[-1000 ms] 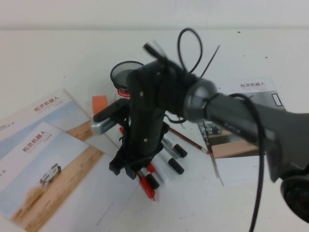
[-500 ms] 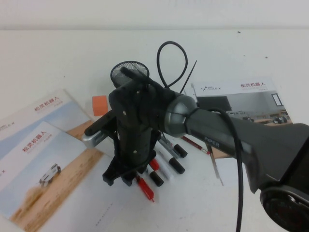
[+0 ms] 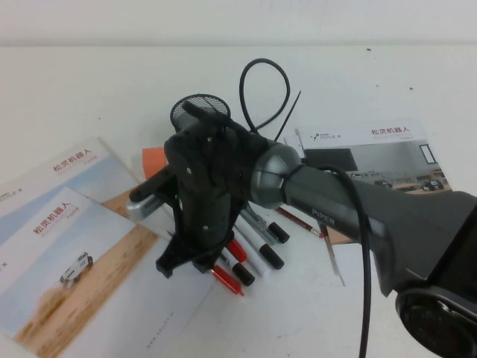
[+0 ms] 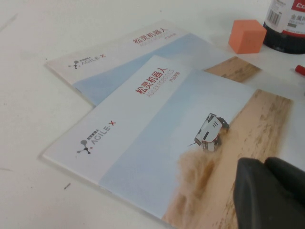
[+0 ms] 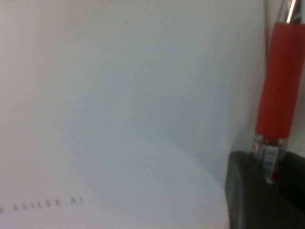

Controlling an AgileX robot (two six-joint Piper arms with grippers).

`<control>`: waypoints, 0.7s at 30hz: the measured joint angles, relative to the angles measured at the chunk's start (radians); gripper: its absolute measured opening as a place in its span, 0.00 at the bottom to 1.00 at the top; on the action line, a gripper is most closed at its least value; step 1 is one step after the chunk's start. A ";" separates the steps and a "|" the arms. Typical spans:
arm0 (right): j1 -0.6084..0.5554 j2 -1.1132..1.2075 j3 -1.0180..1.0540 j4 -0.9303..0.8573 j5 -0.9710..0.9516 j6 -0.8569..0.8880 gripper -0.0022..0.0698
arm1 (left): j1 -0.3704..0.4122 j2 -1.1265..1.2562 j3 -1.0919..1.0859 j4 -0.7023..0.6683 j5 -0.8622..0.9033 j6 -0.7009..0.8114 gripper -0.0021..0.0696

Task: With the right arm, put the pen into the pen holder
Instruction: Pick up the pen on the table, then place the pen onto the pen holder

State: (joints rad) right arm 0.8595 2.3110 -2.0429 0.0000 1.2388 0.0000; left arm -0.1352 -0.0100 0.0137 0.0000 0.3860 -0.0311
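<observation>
Next, I let go of the red pen, now at the table's middle, with my right gripper inside the black mesh pen holder (image 3: 188, 130), against the pen holder's rim near the orange cube.
The right arm's gripper (image 3: 195, 266) points down at the table's middle, beside the white markers. It is shut on the red pen (image 3: 226, 280), whose red pointed end sticks out toward the near side. In the right wrist view the pen's red barrel (image 5: 278, 81) runs out from between the gripper's dark fingers (image 5: 269, 168) over white paper. The black mesh pen holder (image 3: 195, 109) stands upright behind the arm, partly hidden by it; its labelled base shows in the left wrist view (image 4: 288, 21). The left gripper (image 4: 270, 191) is shut and empty, out of the high view.
White markers with black caps (image 3: 262, 247) and a thin dark-red pencil (image 3: 299, 221) lie right of the gripper. An orange cube (image 3: 152, 157) sits left of the holder. Brochures (image 3: 71, 246) lie at the left, and more (image 3: 387, 153) at the right.
The right arm has swung left and lowered over the markers. The gripper shifted a little left, and the pen's red end has moved up and right with it.
</observation>
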 joint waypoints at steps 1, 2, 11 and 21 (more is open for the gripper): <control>0.000 0.002 -0.015 0.000 -0.003 0.000 0.14 | 0.000 0.000 0.000 0.000 0.000 0.000 0.03; 0.000 0.000 -0.026 0.000 -0.005 0.000 0.14 | 0.000 0.000 0.000 0.000 0.000 0.000 0.03; -0.043 -0.210 0.071 0.101 -0.260 0.031 0.14 | 0.000 0.000 0.000 0.000 0.000 0.000 0.03; -0.051 -0.491 0.702 0.227 -1.123 -0.036 0.14 | 0.000 0.000 0.000 0.000 0.000 0.000 0.03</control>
State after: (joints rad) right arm 0.8090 1.8196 -1.3408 0.2266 0.1155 -0.0365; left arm -0.1352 -0.0100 0.0137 0.0000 0.3860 -0.0311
